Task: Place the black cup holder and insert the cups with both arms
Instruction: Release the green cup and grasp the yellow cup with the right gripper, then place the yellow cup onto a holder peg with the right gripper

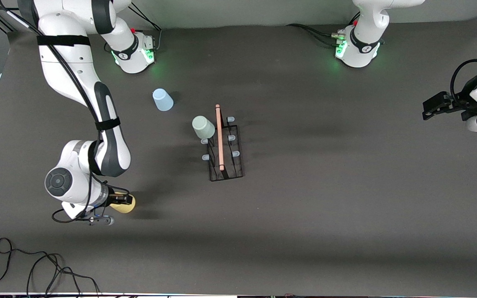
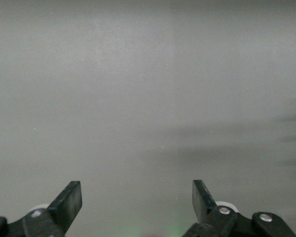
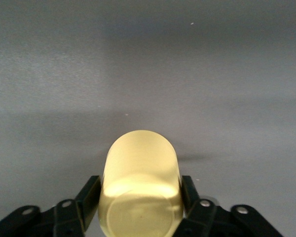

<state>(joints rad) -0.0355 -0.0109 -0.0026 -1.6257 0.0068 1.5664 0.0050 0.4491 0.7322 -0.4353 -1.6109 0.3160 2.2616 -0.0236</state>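
Next, I release the yellow cup, now held low, with my right gripper on the peg (image 1: pixel 209 161) nearest the front camera, along the mint green cup's side.
The black cup holder (image 1: pixel 226 165) stands mid-table, its wooden rod handle (image 1: pixel 219 136) running along the top. A mint green cup (image 1: pixel 203 127) sits on one of its pegs, on the side toward the right arm's end. A light blue cup (image 1: pixel 162 99) stands upside down on the table, farther from the front camera. My right gripper (image 1: pixel 123 200) (image 3: pixel 140 190) is low, nearer the front camera, shut on the yellow cup (image 1: pixel 128 204) (image 3: pixel 140 177), with a finger pressed on each side. My left gripper (image 1: pixel 429 108) (image 2: pixel 137 195) waits open with nothing in it at the left arm's end.
Loose black cables (image 1: pixel 35 265) lie by the table's near edge at the right arm's end. The two arm bases (image 1: pixel 137 54) (image 1: pixel 356 49) stand lit green along the back edge. Bare dark tabletop (image 1: pixel 325 186) surrounds the holder.
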